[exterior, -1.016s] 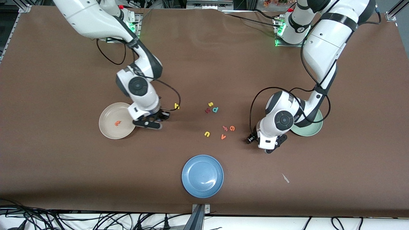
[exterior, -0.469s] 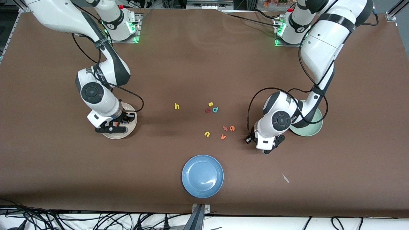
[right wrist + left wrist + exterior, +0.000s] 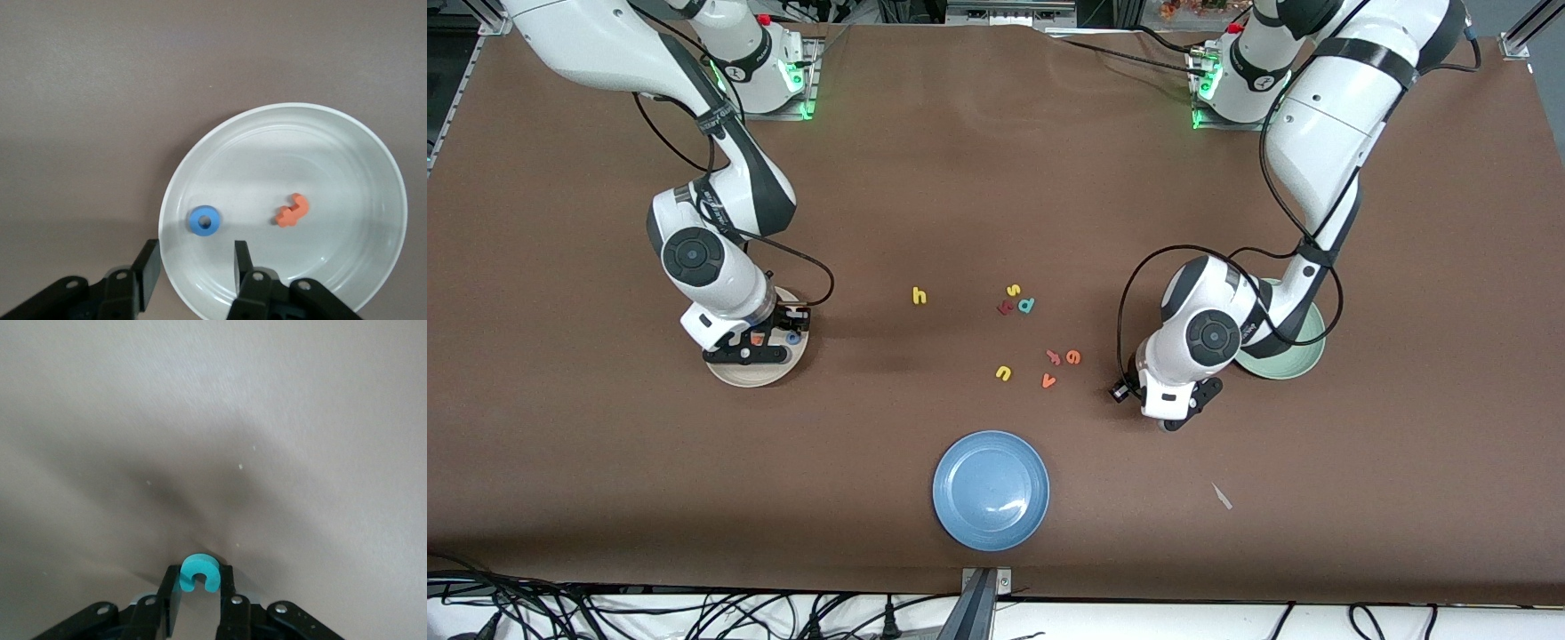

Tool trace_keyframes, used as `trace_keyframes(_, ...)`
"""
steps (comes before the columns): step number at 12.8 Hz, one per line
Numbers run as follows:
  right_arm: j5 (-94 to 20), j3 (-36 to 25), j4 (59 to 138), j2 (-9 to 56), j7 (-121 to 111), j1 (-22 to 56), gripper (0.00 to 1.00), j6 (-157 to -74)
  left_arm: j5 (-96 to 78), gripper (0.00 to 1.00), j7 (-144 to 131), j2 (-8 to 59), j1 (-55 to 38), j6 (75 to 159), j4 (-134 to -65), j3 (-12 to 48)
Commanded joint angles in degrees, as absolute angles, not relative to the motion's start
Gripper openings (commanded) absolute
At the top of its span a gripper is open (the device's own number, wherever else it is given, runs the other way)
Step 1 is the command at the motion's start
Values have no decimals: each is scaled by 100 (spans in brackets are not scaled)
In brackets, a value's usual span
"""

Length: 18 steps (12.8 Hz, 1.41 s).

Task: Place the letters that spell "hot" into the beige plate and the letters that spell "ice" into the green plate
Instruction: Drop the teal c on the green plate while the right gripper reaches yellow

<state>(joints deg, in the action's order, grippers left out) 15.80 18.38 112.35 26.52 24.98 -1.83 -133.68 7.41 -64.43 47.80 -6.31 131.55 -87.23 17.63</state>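
Observation:
I need to release the teal c with my left gripper just off the middle of the green plate (image 3: pixel 1259 316). The teal c is now low over bare table.
My right gripper (image 3: pixel 193 263) stands open over the rim of the beige plate (image 3: pixel 347 167), nothing between its fingers. The blue o (image 3: pixel 204 221) and orange t (image 3: pixel 292 210) lie in that plate (image 3: pixel 734 373). The yellow h (image 3: pixel 919 296) rests on the table toward the middle. My left gripper (image 3: pixel 199 583) is shut on the teal c (image 3: pixel 199 573), low over bare table (image 3: pixel 1170 421) beside the green plate (image 3: pixel 1294 360), which its arm partly hides. The orange e (image 3: pixel 1074 356) lies among the loose letters, and a dark red letter (image 3: pixel 1005 308) lies by the d.
A blue plate (image 3: pixel 991 490) sits near the front edge. Loose letters in the middle: yellow s (image 3: pixel 1013 290), teal-blue d (image 3: pixel 1027 305), yellow u (image 3: pixel 1004 373), orange v (image 3: pixel 1048 380), a salmon piece (image 3: pixel 1053 357). A small pale scrap (image 3: pixel 1221 496) lies toward the left arm's end.
My right gripper swung from beside the h to over the beige plate and opened, and the blue o now lies in the plate. The left gripper has hardly moved.

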Motion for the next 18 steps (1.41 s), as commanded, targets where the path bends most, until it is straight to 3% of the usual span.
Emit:
trace_keyframes(1,1110,1951,11373,2505,2828,-150,53,-13447,836,13,-5972,4361,-370,12151,-8631,1828)
trace_keyframes(5,984,2092,11364,2689,4250,508,54,-13920,466,14,-4022,3605,376,10401,-8709,1819)
trace_keyframes(7,1011,2092,11347,2821,4831,912,56,-14141,475,14,-3150,3507,754,9960,-8850,1819)
trace_keyframes(12,1090,2092,11338,3015,5142,1467,57,-14414,571,20,-2268,3489,1335,10281,-9772,1811)
trace_keyframes(13,1159,2092,11338,3049,5142,1511,57,-14423,571,31,-2268,3498,1336,10527,-9921,1811)
trace_keyframes(14,1430,2092,11338,3119,5142,1520,57,-14440,554,49,-2268,3515,1345,10695,-10027,1811)
trace_keyframes(16,1678,2092,11338,3216,5142,1521,61,-14545,554,99,-2268,3498,1345,10714,-10046,1819)
trace_keyframes(18,1687,2092,11338,3252,5142,1590,61,-14572,466,100,-2434,3393,1284,10679,-9828,1889)
